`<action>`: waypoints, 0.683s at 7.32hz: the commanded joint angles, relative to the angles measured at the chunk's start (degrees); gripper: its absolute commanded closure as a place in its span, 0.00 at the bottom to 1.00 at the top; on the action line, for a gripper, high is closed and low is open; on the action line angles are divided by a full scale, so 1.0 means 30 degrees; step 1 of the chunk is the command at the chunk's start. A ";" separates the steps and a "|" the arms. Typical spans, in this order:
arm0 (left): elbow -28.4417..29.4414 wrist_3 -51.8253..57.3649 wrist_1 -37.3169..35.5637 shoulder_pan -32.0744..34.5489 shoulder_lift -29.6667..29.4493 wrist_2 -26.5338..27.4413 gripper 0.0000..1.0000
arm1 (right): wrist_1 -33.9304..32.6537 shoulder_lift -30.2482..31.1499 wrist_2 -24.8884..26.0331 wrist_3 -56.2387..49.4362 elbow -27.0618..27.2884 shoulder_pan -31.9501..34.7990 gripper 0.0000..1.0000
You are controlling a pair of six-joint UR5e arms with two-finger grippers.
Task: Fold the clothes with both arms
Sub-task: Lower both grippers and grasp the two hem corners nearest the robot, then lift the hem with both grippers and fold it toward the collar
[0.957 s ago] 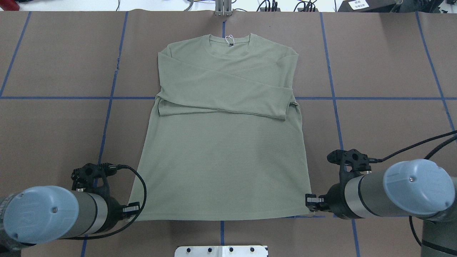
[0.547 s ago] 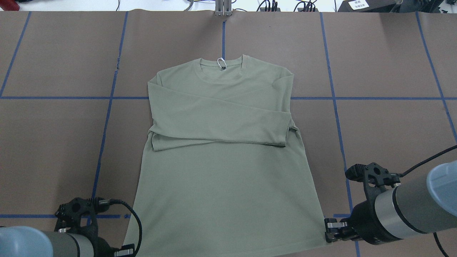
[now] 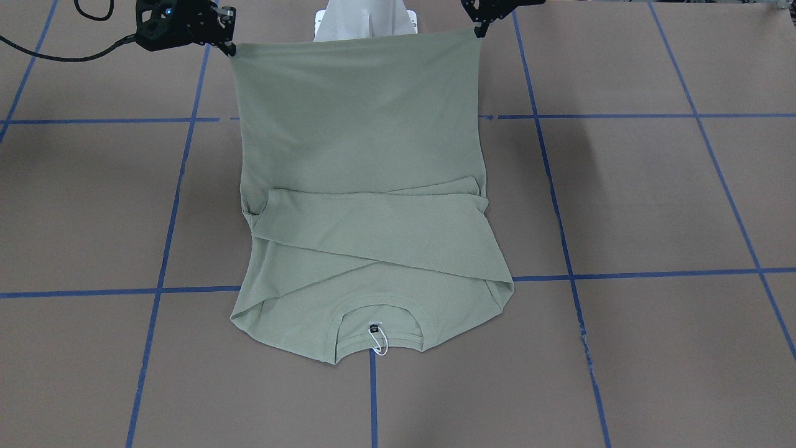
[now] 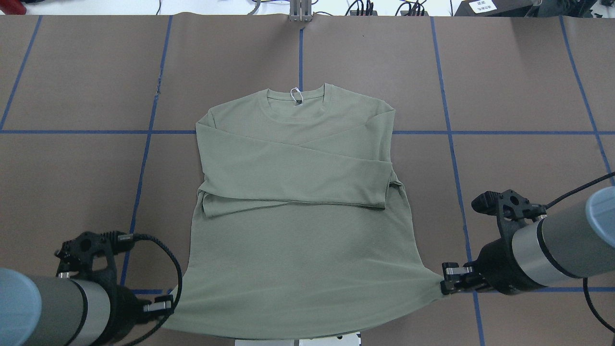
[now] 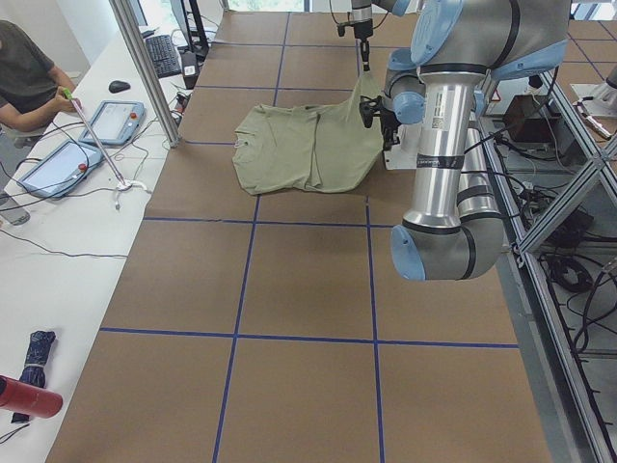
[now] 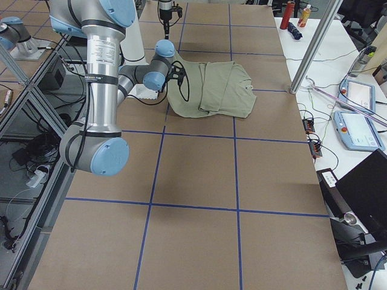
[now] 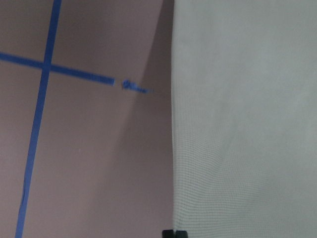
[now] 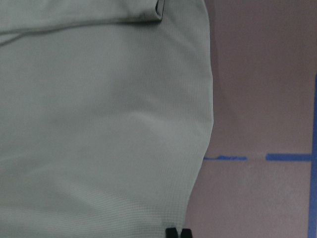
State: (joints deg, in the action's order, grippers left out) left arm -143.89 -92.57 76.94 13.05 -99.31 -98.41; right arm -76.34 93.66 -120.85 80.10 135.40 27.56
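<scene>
Next, my left gripper releases its shirt hem corner at the shirt's outer shoulder edge [image 3: 518, 305], on its own collar side.
The pale sage-green shirt [image 4: 298, 202] lies face up on the brown table, collar and white tag [image 4: 296, 94] at the far end, both sleeves folded across the chest. My left gripper [image 4: 163, 305] is shut on the near left hem corner. My right gripper [image 4: 447, 283] is shut on the near right hem corner. Between them the hem hangs in a slack curve, raised off the table. Facing the robot, the shirt [image 3: 360, 155] stretches up to the right gripper [image 3: 227, 46] and the left gripper [image 3: 479, 28]. Each wrist view shows cloth [image 7: 247, 124] [image 8: 99, 124] running from closed fingertips.
The white base pedestal [image 3: 367, 22] stands just behind the raised hem. Blue tape lines [image 4: 144, 158] grid the table. A side bench holds tablets [image 5: 118, 122] beside a metal post [image 5: 145, 68], and a person [image 5: 24, 77] sits there.
Both arms dragged the shirt toward the robot by its hem corners. Since half a second ago the grippers have risen, lifting the hem off the table and leaving it bowed between them.
</scene>
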 commanded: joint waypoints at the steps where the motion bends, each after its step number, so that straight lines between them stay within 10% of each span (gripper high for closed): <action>1: 0.2186 0.4149 -0.0070 0.5492 -0.2242 -0.1756 1.00 | 0.0074 -0.1561 0.0057 -0.1676 -0.1676 0.3281 1.00; 5: 1.0355 0.7681 0.1791 1.1312 -0.6530 -0.2880 1.00 | 0.0045 -1.0107 0.1284 -0.3139 -1.1442 0.7040 1.00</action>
State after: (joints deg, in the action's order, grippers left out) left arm -120.35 -71.23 78.96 42.76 -115.98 -106.77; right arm -76.17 71.05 -118.50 73.18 111.25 46.12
